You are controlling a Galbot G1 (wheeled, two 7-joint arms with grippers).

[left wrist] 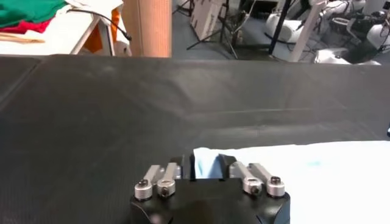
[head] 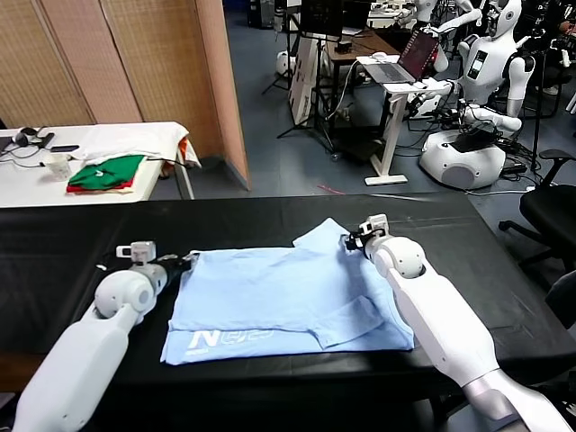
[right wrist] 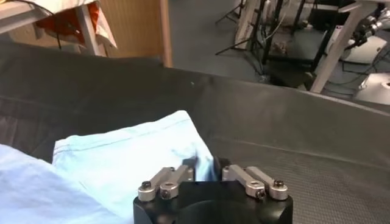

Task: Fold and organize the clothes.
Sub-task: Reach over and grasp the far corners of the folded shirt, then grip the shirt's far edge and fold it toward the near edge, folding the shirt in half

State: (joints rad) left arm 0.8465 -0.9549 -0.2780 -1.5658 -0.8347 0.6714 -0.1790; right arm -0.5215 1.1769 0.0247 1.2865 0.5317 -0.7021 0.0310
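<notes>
I will release the T-shirt's far edge, still held by the sleeve, with my right gripper on the shirt's nearer half (head: pixel 378 304), just beside the small folded flap.
The clothes are one pale sky-blue T-shirt (head: pixel 279 297) lying partly folded on the black table (head: pixel 63 252), with white lettering (head: pixel 220 339) near its front left corner. My left gripper (head: pixel 184 263) is at the shirt's far left corner. In the left wrist view, the gripper (left wrist: pixel 206 165) has a bunched bit of the blue fabric (left wrist: pixel 304 170) between its fingers. My right gripper (head: pixel 351 241) sits at the far right edge by the sleeve. Its wrist view shows the gripper (right wrist: pixel 204 165) shut on a fold of the shirt (right wrist: pixel 122 164).
Folded green and red garments (head: pixel 106 173) lie on a white side table (head: pixel 90 144) at the back left, beside a wooden screen. Other robots (head: pixel 477 81), a desk with a laptop and a black chair (head: pixel 553 207) stand behind the table's right side.
</notes>
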